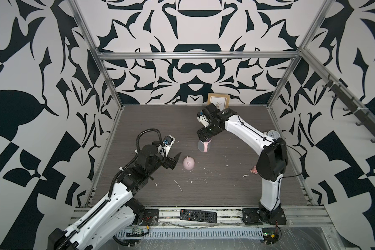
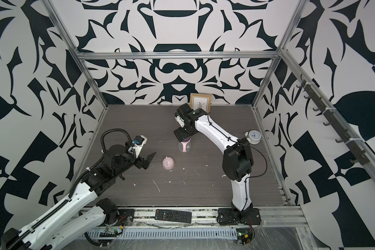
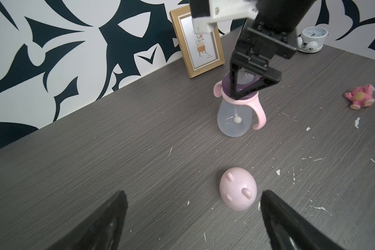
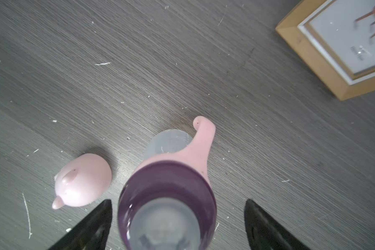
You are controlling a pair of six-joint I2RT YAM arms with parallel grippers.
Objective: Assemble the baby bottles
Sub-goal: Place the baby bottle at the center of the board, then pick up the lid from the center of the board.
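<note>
My right gripper leaves the purple collar and next closes on the sides of the pink domed cap [image 1: 188, 163] [image 4: 86, 179], because the cap goes on the bottle.
A translucent baby bottle [image 1: 204, 147] [image 2: 185, 147] [image 3: 234, 121] stands upright mid-table. It carries a pink two-loop handle ring [image 3: 259, 112] [image 4: 201, 140] and a purple nipple collar [image 3: 227, 85] [image 4: 167, 179], with a clear straw [image 3: 236, 114] inside. My right gripper [image 1: 204, 136] [image 2: 183, 135] [image 3: 247, 87] [image 4: 179, 201] hangs straight over it, open, with its fingers straddling the collar and a gap on each side. A pink domed cap [image 1: 188, 162] [image 2: 168, 162] [image 3: 238, 188] [image 4: 82, 179] sits dome-up on the table. My left gripper [image 1: 175, 160] [image 2: 148, 161] [image 3: 194, 192] is wide open and empty just left of it.
A gold picture frame [image 1: 218, 101] [image 3: 196, 41] leans on the back wall behind the bottle. A white alarm clock [image 2: 254, 136] [image 3: 312, 39] and a small pink toy [image 3: 359, 99] lie at the right. A remote [image 1: 198, 215] rests on the front rail. White scraps dot the table.
</note>
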